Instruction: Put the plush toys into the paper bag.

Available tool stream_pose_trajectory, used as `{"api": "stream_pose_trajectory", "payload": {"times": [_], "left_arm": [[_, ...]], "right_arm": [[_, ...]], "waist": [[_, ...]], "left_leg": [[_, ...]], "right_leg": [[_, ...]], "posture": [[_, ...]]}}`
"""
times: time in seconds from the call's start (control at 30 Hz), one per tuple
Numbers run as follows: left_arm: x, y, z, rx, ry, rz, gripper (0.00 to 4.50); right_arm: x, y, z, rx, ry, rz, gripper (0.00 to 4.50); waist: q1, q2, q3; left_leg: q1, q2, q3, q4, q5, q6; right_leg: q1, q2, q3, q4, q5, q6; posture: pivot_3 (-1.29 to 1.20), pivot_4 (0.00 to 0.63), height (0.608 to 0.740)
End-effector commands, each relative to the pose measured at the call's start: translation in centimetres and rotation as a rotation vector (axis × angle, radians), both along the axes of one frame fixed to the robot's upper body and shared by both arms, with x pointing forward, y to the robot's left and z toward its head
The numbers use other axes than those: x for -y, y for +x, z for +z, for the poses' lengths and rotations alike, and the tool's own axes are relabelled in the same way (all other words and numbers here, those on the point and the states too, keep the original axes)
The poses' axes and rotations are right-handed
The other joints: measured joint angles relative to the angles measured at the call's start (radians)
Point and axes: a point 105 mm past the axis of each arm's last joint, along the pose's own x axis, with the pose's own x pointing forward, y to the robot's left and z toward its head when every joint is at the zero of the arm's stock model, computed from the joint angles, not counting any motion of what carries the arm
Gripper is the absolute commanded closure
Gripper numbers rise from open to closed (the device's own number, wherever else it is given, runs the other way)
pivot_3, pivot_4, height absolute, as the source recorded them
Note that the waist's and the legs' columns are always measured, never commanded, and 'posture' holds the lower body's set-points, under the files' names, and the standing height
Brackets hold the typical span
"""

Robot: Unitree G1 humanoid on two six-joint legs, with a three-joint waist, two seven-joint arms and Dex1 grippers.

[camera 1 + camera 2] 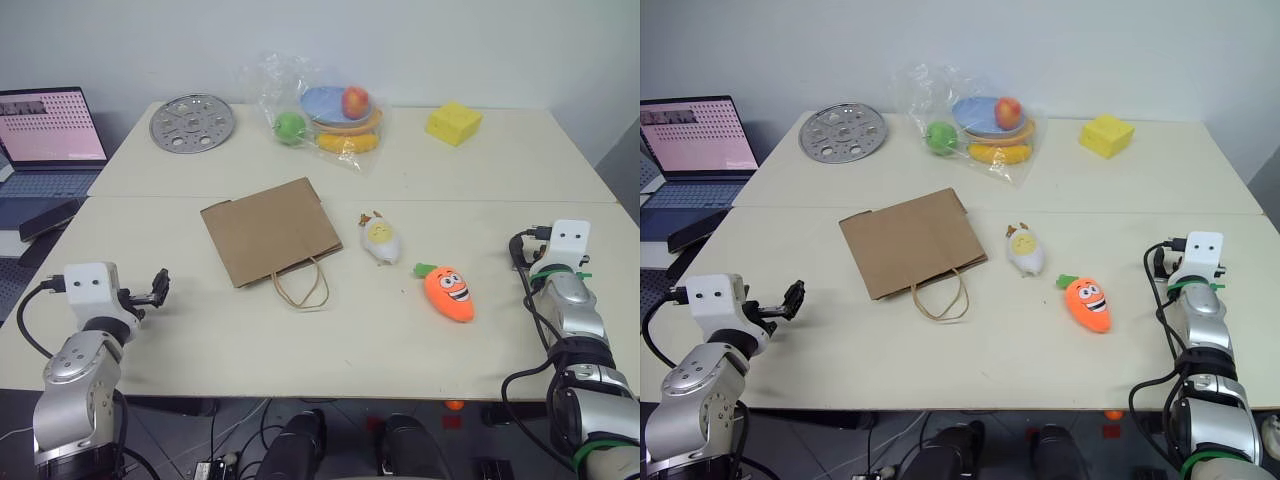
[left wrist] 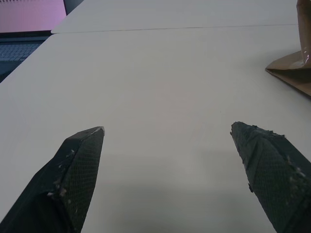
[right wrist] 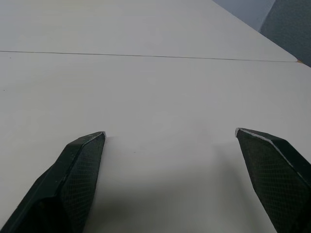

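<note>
The robot's left gripper needs to next go to the outer end of the loop handle [image 1: 306,307] on the brown paper bag and close there, to lift the bag open.
The brown paper bag [image 1: 270,232] lies flat in the middle of the table, its loop handles [image 1: 302,285] toward the near edge. Right of it rests the small white-and-yellow plush toy [image 1: 381,240], and further right and nearer lies the orange carrot plush toy [image 1: 448,292] with its smiling face up. My left gripper [image 1: 158,286] hovers low over the table's near left, open and holding nothing, well left of the bag; a corner of the bag [image 2: 294,70] shows in the left wrist view. My right gripper [image 3: 170,132] is open over bare tabletop at the near right, right of the carrot.
At the back stand a round perforated metal plate [image 1: 192,123], a clear plastic bag of fruit and plates [image 1: 325,115] and a yellow sponge block [image 1: 453,123]. A laptop [image 1: 45,130] and a dark phone [image 1: 48,218] sit off the table's left side.
</note>
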Motion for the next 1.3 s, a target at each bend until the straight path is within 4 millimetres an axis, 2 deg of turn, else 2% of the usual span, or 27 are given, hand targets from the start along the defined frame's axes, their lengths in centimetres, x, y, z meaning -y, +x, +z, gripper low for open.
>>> {"api": "stream_pose_trajectory", "payload": {"times": [0.03,0.47,0.63,0.73,0.77,0.83,0.87,0.9,0.97,1.03,1.13,1.3], "left_arm": [[-0.5,-0.3,1.9,0.055,0.031,0.005,0.02],[-0.6,-0.3,2.5,0.075,0.043,-0.006,0.02],[0.6,-0.2,3.4,0.091,0.019,-0.088,0.02],[3.2,0.6,5.9,0.133,-0.024,-0.24,0.02],[5.3,1.1,7.3,0.131,0.005,-0.359,0.02],[7.6,1.3,8.5,0.112,0.039,-0.485,0.02],[9.8,1.4,9.1,0.082,0.106,-0.609,0.02],[11.1,1.3,9.3,0.056,0.151,-0.683,0.02],[15.6,0.7,9.1,-0.025,0.256,-0.938,0.02],[17.8,0.0,8.4,-0.089,0.309,-1.084,0.02],[19.8,-0.9,6.8,-0.209,0.372,-1.255,0.02],[20.3,-1.3,4.6,-0.337,0.476,-1.378,0.02]], "right_arm": [[-0.4,0.4,0.7,0.024,-0.005,0.017,0.0],[-0.3,0.3,0.7,0.029,-0.008,0.014,0.0],[-0.8,0.6,1.7,0.055,-0.045,0.049,0.0],[-2.9,1.2,3.4,0.096,-0.07,0.209,0.0],[-4.5,1.3,4.6,0.125,-0.058,0.319,0.0],[-6.2,1.2,5.8,0.157,-0.04,0.442,0.0],[-7.6,0.9,7.0,0.176,-0.029,0.553,0.0],[-8.5,0.6,7.7,0.185,-0.024,0.623,0.0],[-11.3,-0.7,9.9,0.187,0.015,0.853,0.0],[-13.1,-2.1,10.7,0.15,0.027,1.003,0.0],[-15.2,-4.3,10.6,0.055,0.003,1.175,0.0],[-17.4,-7.6,10.0,-0.063,0.011,1.347,0.0]], "waist": [[0.0,0.0,0.0],[0.0,0.0,0.0],[0.0,0.0,0.0],[0.0,0.0,0.0],[0.0,0.0,0.0],[0.0,0.001,0.0],[0.001,0.001,0.0],[0.002,0.001,0.0],[0.006,0.002,0.001],[0.008,0.002,0.001],[0.008,0.002,0.001],[0.003,0.002,0.001]], "left_leg": [[0.0,0.0,0.0,0.0,0.0,0.0],[0.0,0.0,0.0,0.0,0.0,0.0],[0.0,0.0,0.0,0.0,0.0,0.0],[0.0,0.0,0.0,0.0,0.0,0.0],[-0.001,0.0,0.0,0.0,0.0,0.0],[-0.001,0.001,-0.001,0.0,0.0,0.0],[-0.001,0.001,-0.001,0.0,0.0,0.0],[-0.001,0.001,-0.001,0.0,0.0,0.0],[-0.001,0.0,0.0,0.0,-0.001,0.0],[-0.002,0.0,0.0,-0.001,-0.001,0.001],[-0.002,0.0,0.0,-0.002,-0.003,0.002],[-0.003,0.003,0.003,-0.003,-0.006,0.002]], "right_leg": [[0.0,0.0,0.0,0.0,0.0,0.0],[0.0,0.0,0.0,0.0,0.0,0.0],[0.0,0.0,0.0,0.0,0.0,0.0],[-0.001,0.0,0.0,0.0,0.0,0.0],[-0.001,0.0,0.0,0.0,-0.001,0.0],[-0.001,0.001,-0.001,0.0,0.0,0.0],[-0.001,0.001,-0.001,0.0,0.0,0.0],[-0.001,0.001,0.0,0.0,-0.001,0.0],[-0.001,0.001,0.0,-0.001,0.0,0.0],[-0.002,0.001,0.001,-0.002,0.0,0.0],[-0.002,0.0,0.001,-0.002,-0.002,-0.003],[-0.003,0.0,0.0,-0.002,-0.004,-0.009]], "posture": [[0.0,0.15,0.74],[0.0,0.15,0.74],[0.0,0.15,0.74],[0.0,0.15,0.74],[0.0,0.15,0.74],[0.0,0.15,0.74],[0.0,0.15,0.74],[0.0,0.15,0.74],[0.0,0.15,0.74],[0.0,0.15,0.74],[0.0,0.15,0.74],[0.0,0.15,0.74]]}}
